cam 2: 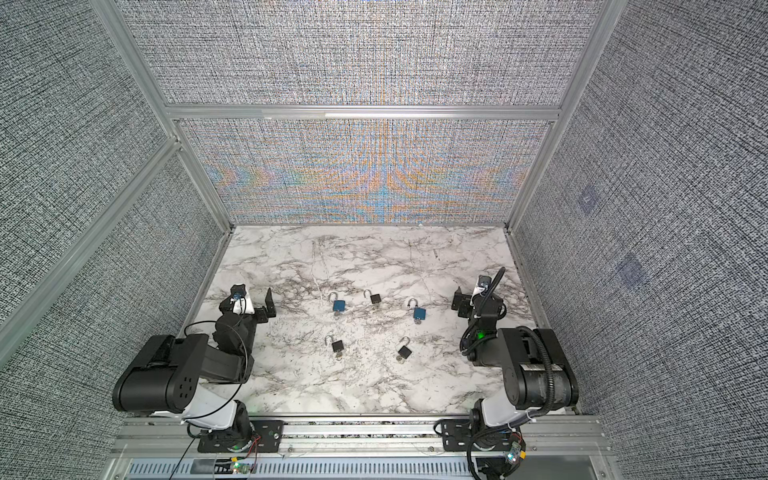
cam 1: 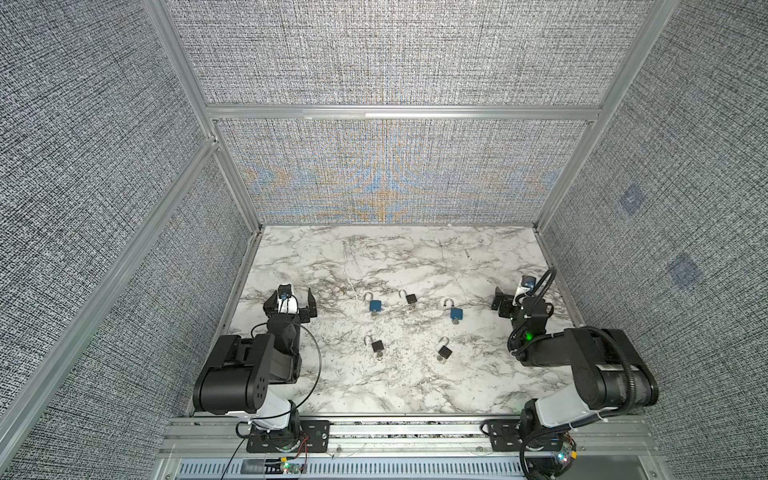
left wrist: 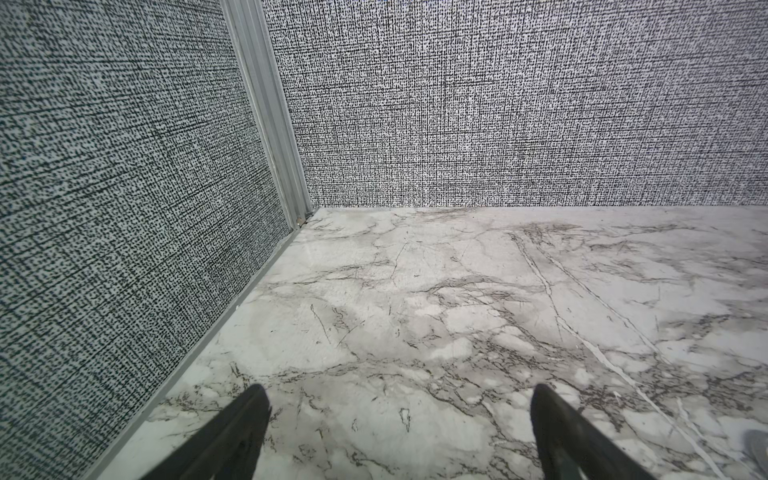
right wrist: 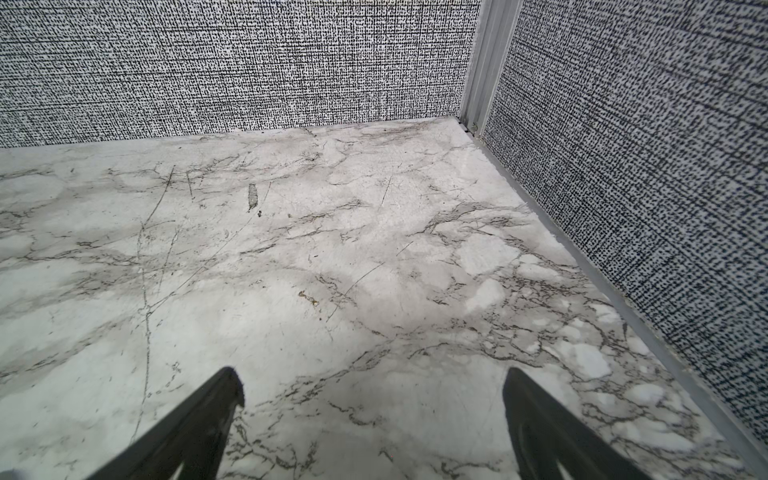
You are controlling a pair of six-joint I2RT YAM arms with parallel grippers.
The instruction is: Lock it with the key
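The blue padlock is the one nearest to my right gripper. My right gripper needs to go to it next and close on the sides of that padlock's body (cam 1: 456,314).
Several padlocks lie mid-table in both top views, each with a silver shackle that looks raised and some with a small key at the base. Two are blue (cam 1: 376,305) (cam 1: 456,313), three black (cam 1: 411,298) (cam 1: 377,345) (cam 1: 444,352). One key (cam 1: 379,354) shows under the near-left black padlock (cam 2: 337,345). My left gripper (cam 1: 292,294) (left wrist: 399,392) is open and empty over bare marble, left of the padlocks. My right gripper (cam 1: 513,293) (right wrist: 372,376) is open and empty, to their right. Neither wrist view shows a whole padlock.
The marble tabletop (cam 1: 415,257) is enclosed by grey textured walls with aluminium posts (left wrist: 270,124) (right wrist: 482,62). The left gripper is near the left wall, the right gripper near the right wall. Both arm bases sit on the front rail (cam 1: 407,432).
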